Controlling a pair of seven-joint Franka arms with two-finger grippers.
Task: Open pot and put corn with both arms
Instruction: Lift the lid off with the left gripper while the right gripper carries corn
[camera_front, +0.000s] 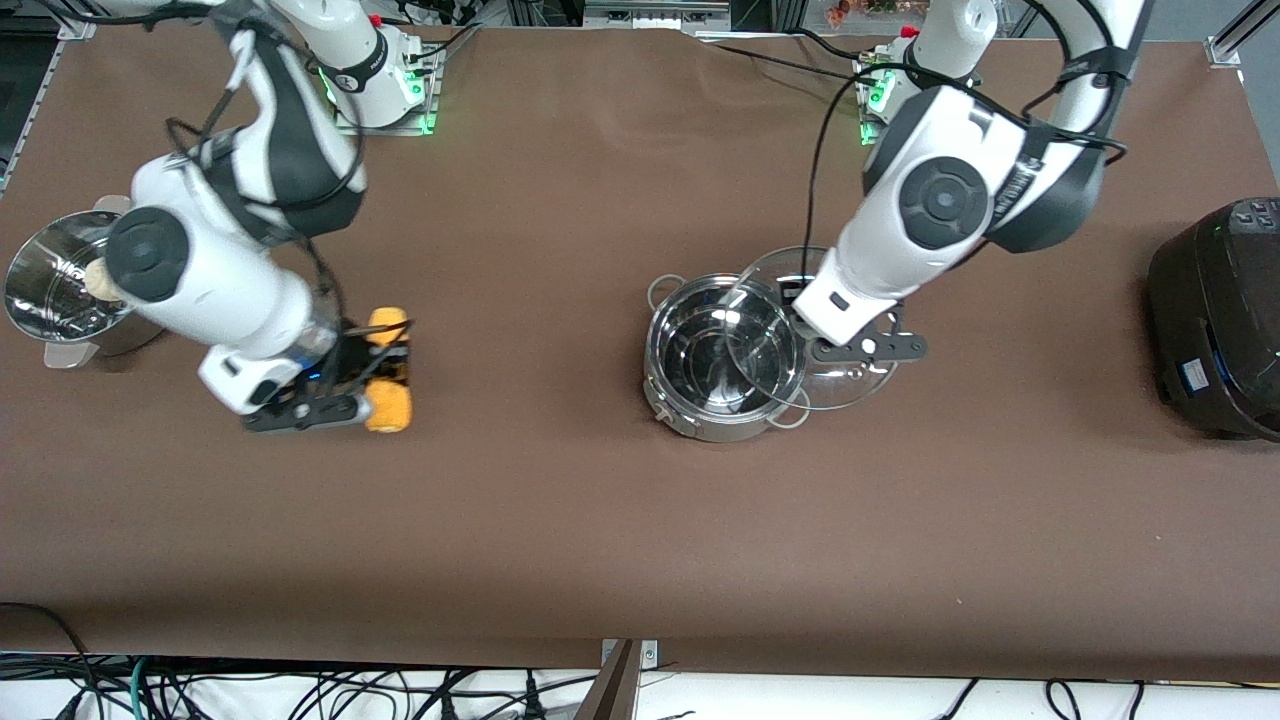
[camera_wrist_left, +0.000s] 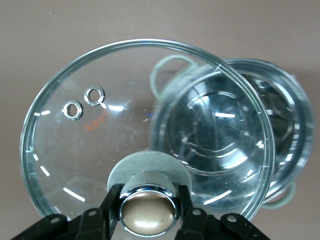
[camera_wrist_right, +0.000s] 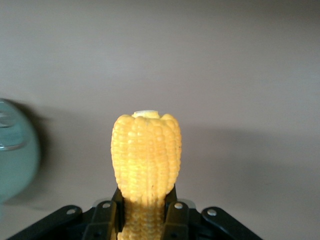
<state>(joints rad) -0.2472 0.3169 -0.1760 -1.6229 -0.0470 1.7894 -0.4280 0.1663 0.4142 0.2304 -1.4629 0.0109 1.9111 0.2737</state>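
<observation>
My right gripper needs to release the yellow corn on the bare bottom inside the shiny steel pot (camera_front: 717, 370).
The shiny steel pot (camera_front: 715, 365) stands open mid-table, and its inside looks bare. My left gripper (camera_front: 850, 345) is shut on the tan knob (camera_wrist_left: 147, 212) of the clear glass lid (camera_front: 765, 335). It holds the lid tilted, partly over the pot's rim and shifted toward the left arm's end. In the left wrist view the lid (camera_wrist_left: 100, 140) overlaps the pot (camera_wrist_left: 260, 135). My right gripper (camera_front: 385, 365) is shut on the yellow corn (camera_front: 388, 408), high over the table toward the right arm's end. The right wrist view shows the cob (camera_wrist_right: 146, 155) sticking out from between the fingers (camera_wrist_right: 176, 220).
A steel steamer pot (camera_front: 45, 300) with a white bun (camera_front: 97, 278) stands at the right arm's end of the table. A large black cooker (camera_front: 1220, 320) stands at the left arm's end. Brown table surface (camera_front: 560, 500) lies between the corn and the pot.
</observation>
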